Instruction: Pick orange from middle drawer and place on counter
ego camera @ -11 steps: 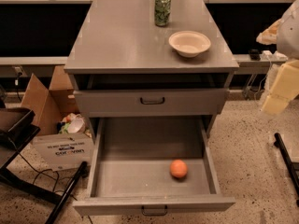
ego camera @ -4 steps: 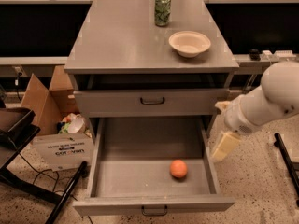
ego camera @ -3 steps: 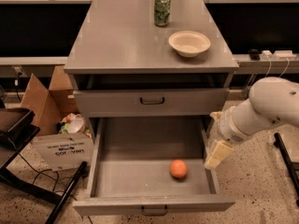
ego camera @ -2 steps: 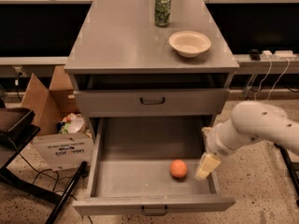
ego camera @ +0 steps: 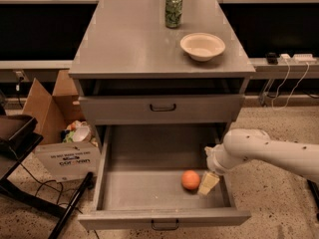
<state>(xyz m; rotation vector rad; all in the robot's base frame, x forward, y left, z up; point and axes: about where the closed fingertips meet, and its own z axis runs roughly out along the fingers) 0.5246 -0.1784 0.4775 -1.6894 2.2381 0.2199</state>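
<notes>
Next, my gripper moves to close on the sides of the orange (ego camera: 192,181) that is lying inside the middle drawer, which is open.
The orange (ego camera: 190,179) lies on the floor of the open middle drawer (ego camera: 149,184), towards its front right. My gripper (ego camera: 208,182) hangs at the end of the white arm (ego camera: 259,150) that reaches in from the right. It is down inside the drawer, just right of the orange and close to touching it. The counter (ego camera: 129,39) is the grey top of the cabinet, above the drawers.
A green can (ego camera: 173,10) and a white bowl (ego camera: 202,46) stand on the counter's back right. The shallower drawer front (ego camera: 162,108) above is shut. A cardboard box (ego camera: 52,123) with rubbish sits left of the cabinet. Cables and a dark stand lie on the floor at left.
The arm has come in from the right and moved down and leftward into the open drawer, ending next to the orange. The orange has not moved.
</notes>
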